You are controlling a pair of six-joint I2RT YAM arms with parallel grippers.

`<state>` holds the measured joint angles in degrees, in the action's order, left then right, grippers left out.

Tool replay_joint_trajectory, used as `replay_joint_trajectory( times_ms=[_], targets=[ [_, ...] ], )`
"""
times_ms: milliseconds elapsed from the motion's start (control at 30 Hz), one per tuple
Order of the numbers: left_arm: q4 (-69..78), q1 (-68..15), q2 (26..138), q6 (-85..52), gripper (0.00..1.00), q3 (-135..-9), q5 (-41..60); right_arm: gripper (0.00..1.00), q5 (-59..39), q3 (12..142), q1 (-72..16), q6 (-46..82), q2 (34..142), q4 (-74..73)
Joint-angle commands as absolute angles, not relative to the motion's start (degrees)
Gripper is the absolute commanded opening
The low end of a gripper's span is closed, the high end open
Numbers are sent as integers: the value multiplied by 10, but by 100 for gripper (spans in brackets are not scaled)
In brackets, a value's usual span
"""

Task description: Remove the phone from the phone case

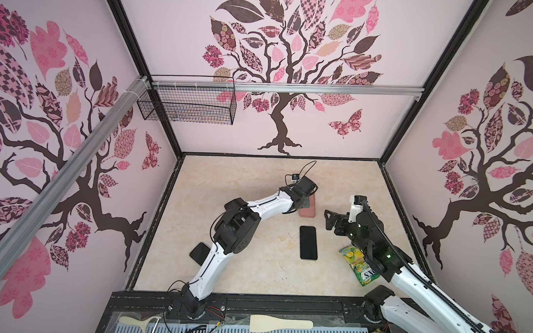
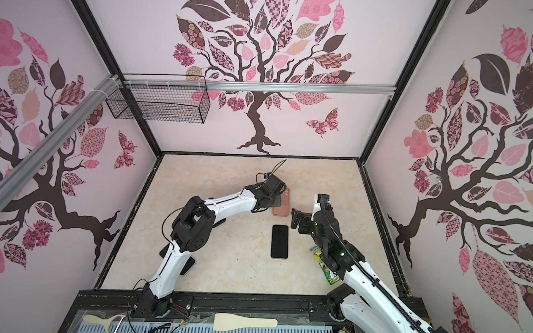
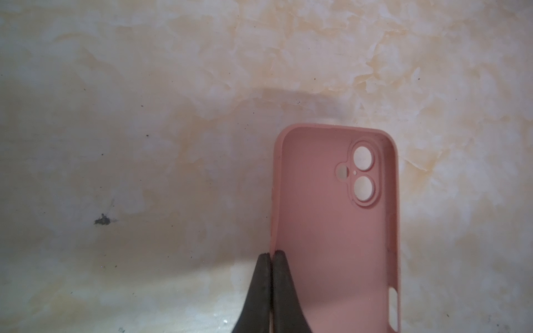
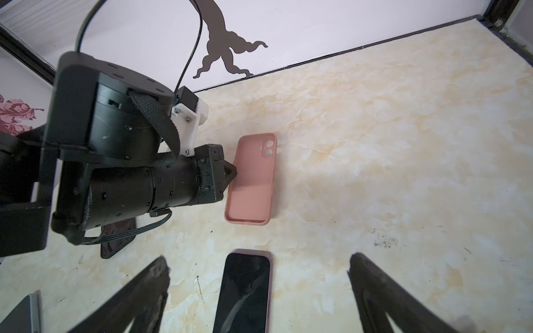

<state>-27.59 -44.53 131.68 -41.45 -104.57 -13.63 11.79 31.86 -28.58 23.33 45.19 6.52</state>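
I should use my left gripper to set the pink phone case down on the marble table (image 1: pixel 306 207) (image 3: pixel 309 251) just past the far end of the black phone.
The pink phone case (image 1: pixel 308 211) (image 2: pixel 283 206) lies empty and inside-up on the marble table; its camera holes show in the left wrist view (image 3: pixel 334 230) and the right wrist view (image 4: pixel 253 178). My left gripper (image 3: pixel 271 253) (image 4: pixel 232 171) is shut on the case's long side wall, one finger inside and one outside. The black phone (image 1: pixel 308 242) (image 2: pixel 279 241) (image 4: pixel 245 291) lies bare and screen-up on the table, apart from the case and nearer the front. My right gripper (image 1: pixel 331 222) (image 2: pixel 298 221) (image 4: pixel 258 258) hangs open well above the table, to the right of the phone, holding nothing.
A second dark phone (image 1: pixel 199 252) lies partly under the left arm. A green snack packet (image 1: pixel 358 264) (image 2: pixel 325 267) sits under the right arm. A wire basket (image 1: pixel 187 105) hangs on the back wall. A spatula (image 1: pixel 280 324) and a peeler (image 1: pixel 141 322) lie on the front rail.
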Motion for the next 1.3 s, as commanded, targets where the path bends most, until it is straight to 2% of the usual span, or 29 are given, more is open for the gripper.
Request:
replay_joint_trajectory(
  times_ms=[0, 767, 1000, 1067, 1133, 1267],
  targets=[
    [-270, -441, 1331, -424, 0, -1067, -128, 99, 121, 325, -285, 221, 459, 54],
    [-268, -441, 1345, -448, 0, -1053, -118, 100, 112, 330, -285, 220, 468, 68],
    [-267, -439, 1335, -447, 21, -1050, -120, 99, 111, 331, -285, 221, 465, 70],
    [-268, -440, 1322, -444, 31, -1049, -124, 100, 111, 331, -285, 222, 462, 71],
    [-267, -439, 1301, -442, 41, -1042, -130, 99, 111, 330, -285, 224, 460, 71],
    [-258, -439, 1228, -433, 51, -1004, -139, 99, 95, 332, -285, 219, 463, 71]
  ],
)
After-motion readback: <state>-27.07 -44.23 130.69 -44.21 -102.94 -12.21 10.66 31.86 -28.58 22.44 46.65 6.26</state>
